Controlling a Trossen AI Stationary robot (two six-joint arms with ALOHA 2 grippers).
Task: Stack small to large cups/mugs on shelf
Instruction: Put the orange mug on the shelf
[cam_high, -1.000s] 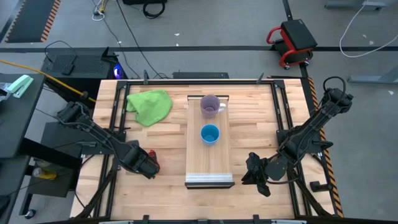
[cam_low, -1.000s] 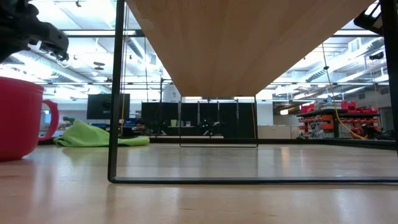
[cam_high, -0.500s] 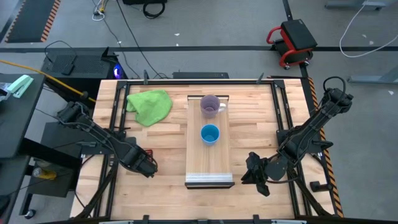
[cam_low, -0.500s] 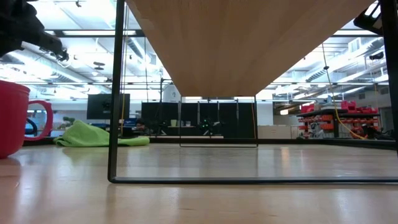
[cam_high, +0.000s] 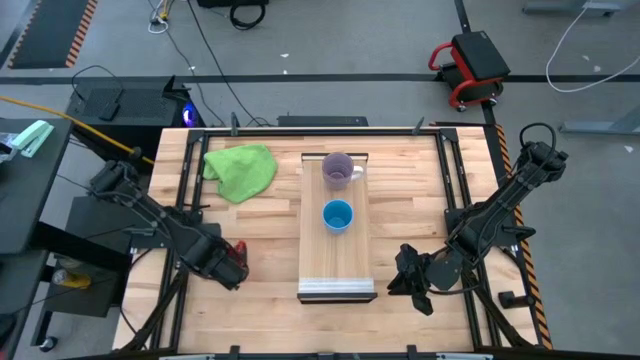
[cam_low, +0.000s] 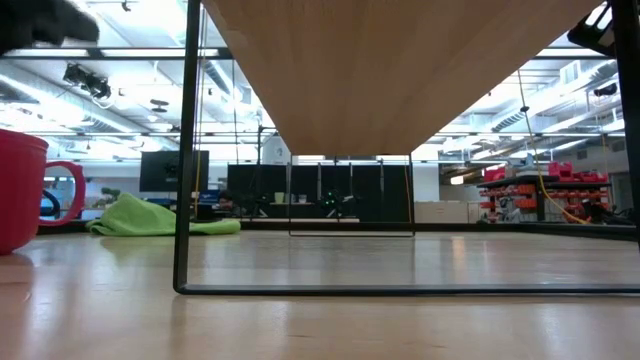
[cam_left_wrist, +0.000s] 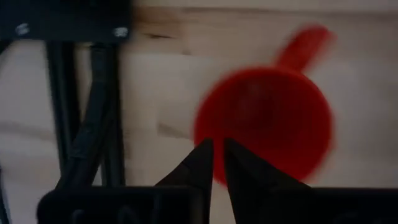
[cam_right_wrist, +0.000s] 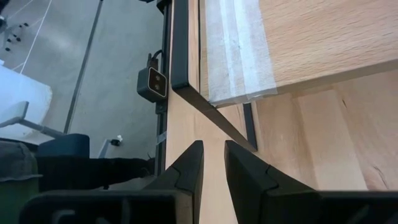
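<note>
The robot's left gripper has its fingers hanging almost closed above one side of the red mug's rim, so it should turn, open and pinch the red mug rim's other side (cam_left_wrist: 316, 165) before it lifts.
The red mug (cam_left_wrist: 264, 121) stands upright on the tabletop left of the shelf, mostly hidden under my left arm in the high view (cam_high: 239, 249); the low view (cam_low: 20, 190) shows its base on the wood. My left gripper (cam_left_wrist: 218, 155) hangs above the mug's rim, fingers pointing down and almost together, touching nothing; it is a blur at the top of the low view (cam_low: 45, 20). The purple mug (cam_high: 340, 170) and blue cup (cam_high: 338, 215) stand on the shelf (cam_high: 338, 262). My right gripper (cam_right_wrist: 213, 155) waits, part open, near the shelf's grey-strip end (cam_right_wrist: 239, 56).
The shelf is raised on a black metal frame (cam_low: 183, 150); its underside (cam_low: 400, 60) spans the top of the low view. A green cloth (cam_high: 242, 168) lies at the table's far left. Black rails (cam_high: 180, 215) run along the table's sides.
The red mug has slid toward the table's left edge and turned so that its handle shows wider in the low view; it has stood still for the last half second. My left gripper has gone up, away from the mug.
</note>
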